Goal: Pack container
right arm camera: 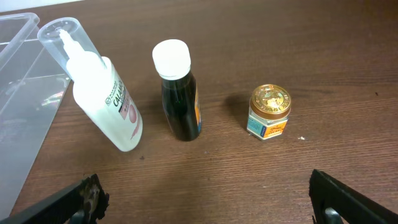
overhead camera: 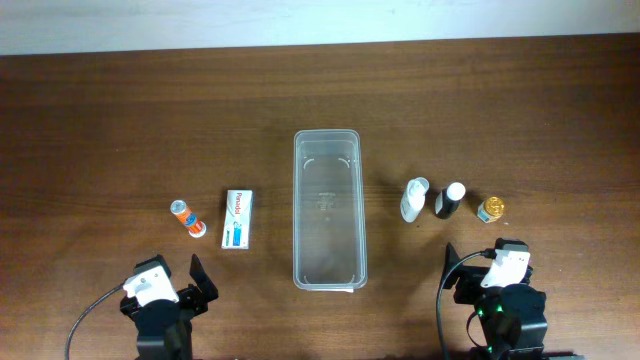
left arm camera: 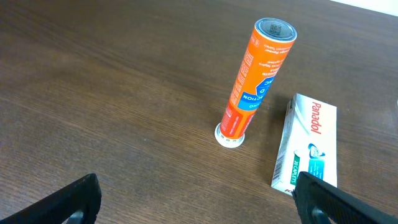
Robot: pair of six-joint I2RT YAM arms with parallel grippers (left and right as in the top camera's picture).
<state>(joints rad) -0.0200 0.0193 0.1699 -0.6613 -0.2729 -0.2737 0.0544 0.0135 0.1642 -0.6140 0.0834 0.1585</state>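
My right gripper is to go next to the white bottle beside the dark bottle and close on the white bottle's clear cap (overhead camera: 419, 186) (right arm camera: 69, 45).
The clear plastic container (overhead camera: 329, 210) stands empty in the middle of the table; its corner shows in the right wrist view (right arm camera: 22, 93). Left of it lie a white-and-blue carton (overhead camera: 238, 219) (left arm camera: 309, 146) and an upright orange tube (overhead camera: 186, 219) (left arm camera: 254, 81). Right of it stand a white bottle with a clear cap (overhead camera: 414, 199) (right arm camera: 102, 93), a dark bottle with a white cap (overhead camera: 450, 202) (right arm camera: 179, 93) and a small gold-lidded jar (overhead camera: 490, 209) (right arm camera: 268, 112). My left gripper (overhead camera: 180, 285) (left arm camera: 196, 205) is open and empty near the front edge. My right gripper (overhead camera: 478, 270) (right arm camera: 205, 205) is open and empty, in front of the bottles.
The brown wooden table (overhead camera: 120, 120) runs to a pale wall at the back.
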